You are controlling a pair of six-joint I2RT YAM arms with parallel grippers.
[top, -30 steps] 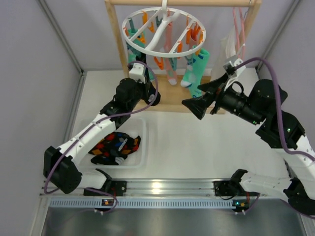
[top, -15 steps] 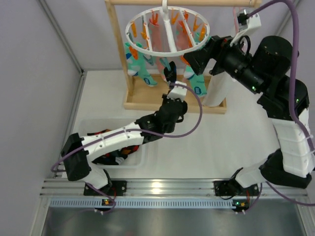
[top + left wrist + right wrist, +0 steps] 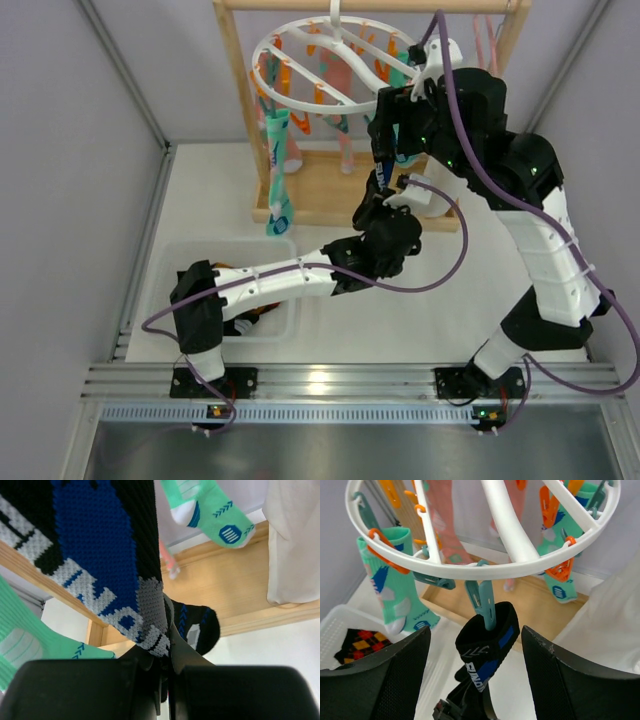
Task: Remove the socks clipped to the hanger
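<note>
The robot's left gripper needs to release the black sock in the white bin's corner [image 3: 262,260] nearest the wooden rack base.
The white ring hanger [image 3: 330,70] hangs from the wooden rack, tilted, and fills the top of the right wrist view [image 3: 510,535]. A black sock with blue and grey marks [image 3: 487,645] hangs by its cuff from a teal peg [image 3: 485,602]. My left gripper [image 3: 167,652] is shut on the lower part of this sock [image 3: 100,555], below the ring [image 3: 376,198]. My right gripper [image 3: 476,630] is open wide, one finger on each side of the sock's cuff, just under the rim [image 3: 392,130]. Teal-green socks [image 3: 395,590] [image 3: 277,170] and pink socks [image 3: 445,530] stay clipped.
A white bin [image 3: 170,262] at the front left holds the black sock with red and orange diamonds [image 3: 362,640]. The white garment [image 3: 615,605] hangs at the right. The wooden rack base [image 3: 320,200] lies under the ring. A pink clothes hanger [image 3: 490,40] hangs at the top right.
My left gripper moved right with the black sock and still holds it. My right arm swung in over the ring's near right rim. The ring tilted and the socks swung.
</note>
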